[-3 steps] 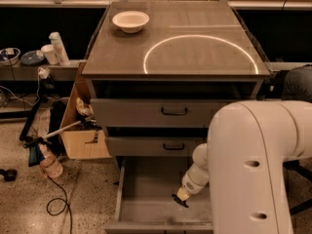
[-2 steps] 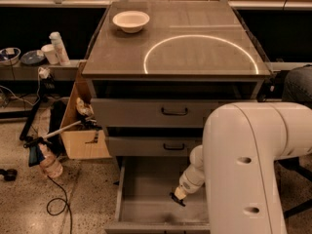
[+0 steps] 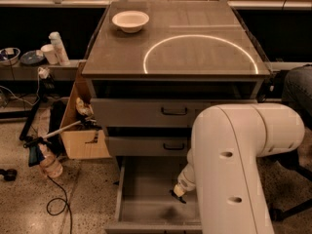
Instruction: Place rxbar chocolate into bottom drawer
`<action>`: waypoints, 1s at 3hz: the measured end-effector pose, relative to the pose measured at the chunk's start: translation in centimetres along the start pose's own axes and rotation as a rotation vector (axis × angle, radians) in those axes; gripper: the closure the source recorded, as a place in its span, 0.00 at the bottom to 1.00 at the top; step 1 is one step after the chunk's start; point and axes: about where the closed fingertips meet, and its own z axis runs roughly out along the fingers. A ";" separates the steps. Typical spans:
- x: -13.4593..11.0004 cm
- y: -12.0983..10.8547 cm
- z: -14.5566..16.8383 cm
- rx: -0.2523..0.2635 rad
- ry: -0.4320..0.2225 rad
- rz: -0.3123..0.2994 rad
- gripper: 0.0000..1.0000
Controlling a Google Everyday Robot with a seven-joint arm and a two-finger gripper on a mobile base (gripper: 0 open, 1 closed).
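Note:
Next, I let go of the rxbar chocolate on the bottom drawer's grey bottom (image 3: 178,212), near the drawer's front panel.
The bottom drawer (image 3: 127,189) of the grey cabinet is pulled open, and its plain grey floor shows. My white arm reaches down from the right into it. The gripper (image 3: 178,193) is low inside the drawer, near its middle from left to right and just above the floor. A small dark flat shape (image 3: 180,199) sits at the gripper's tip and looks like the rxbar chocolate. I cannot tell whether it is held or lying on the floor. The arm hides the drawer's right part.
A white bowl (image 3: 130,20) stands on the cabinet top (image 3: 195,38) at the back left. Two upper drawers (image 3: 146,112) with black handles are closed. On the floor to the left are a cardboard box (image 3: 80,135), a bottle (image 3: 48,162) and cables.
My arm has swung slightly left and fills more of the view. The gripper has shifted a little left inside the bottom drawer.

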 end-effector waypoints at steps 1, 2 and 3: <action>0.0 -0.7 0.9 0.009 0.019 0.016 1.00; 0.7 -0.8 1.7 -0.001 0.031 0.041 1.00; 1.9 -0.1 2.7 -0.026 0.052 0.056 1.00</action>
